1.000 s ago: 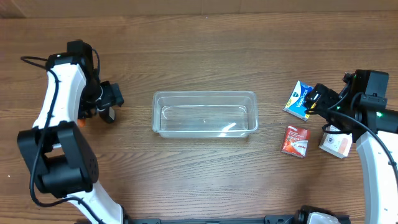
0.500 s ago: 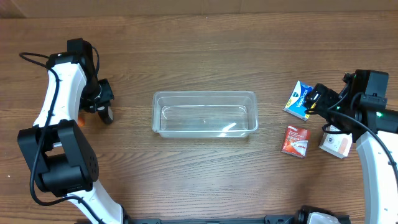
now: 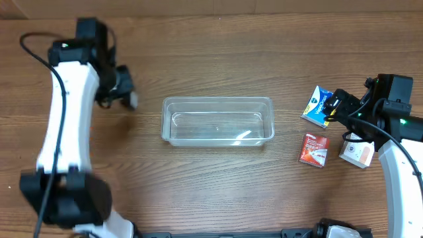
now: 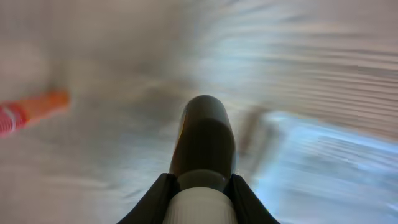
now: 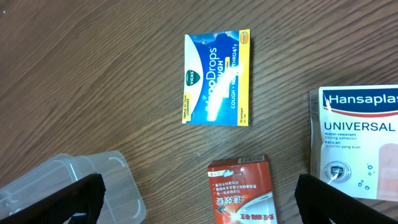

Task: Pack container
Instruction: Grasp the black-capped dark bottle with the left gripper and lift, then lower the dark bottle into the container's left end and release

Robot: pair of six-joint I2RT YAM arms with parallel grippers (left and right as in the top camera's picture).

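Note:
The robot's left gripper should stand the dark bottle inside the clear plastic container's short end (image 3: 178,125) (image 4: 283,196) farthest from the red box.
The clear plastic container (image 3: 218,100) stands open-topped at the table's middle. Its corner shows in the right wrist view (image 5: 62,186), and it is a blur in the left wrist view (image 4: 329,162). My left gripper (image 3: 127,94) hangs left of the container, shut on a dark bottle (image 4: 204,143) with a white cap; the bottle juts out from between the fingers (image 4: 155,193). My right gripper (image 3: 334,104) stands open over the boxes at the right, nothing between its fingers (image 5: 81,199).
Right of the container lie a blue-and-yellow cough drops box (image 3: 318,106) (image 5: 217,78), a red box (image 3: 314,149) (image 5: 241,190) and a white plaster box (image 3: 357,153) (image 5: 360,143). An orange tube (image 4: 34,109) stands upright on the wood left of the bottle.
My left gripper has shut on the dark bottle, lifted it, and swung up and right toward the container. The right arm and the boxes have not moved.

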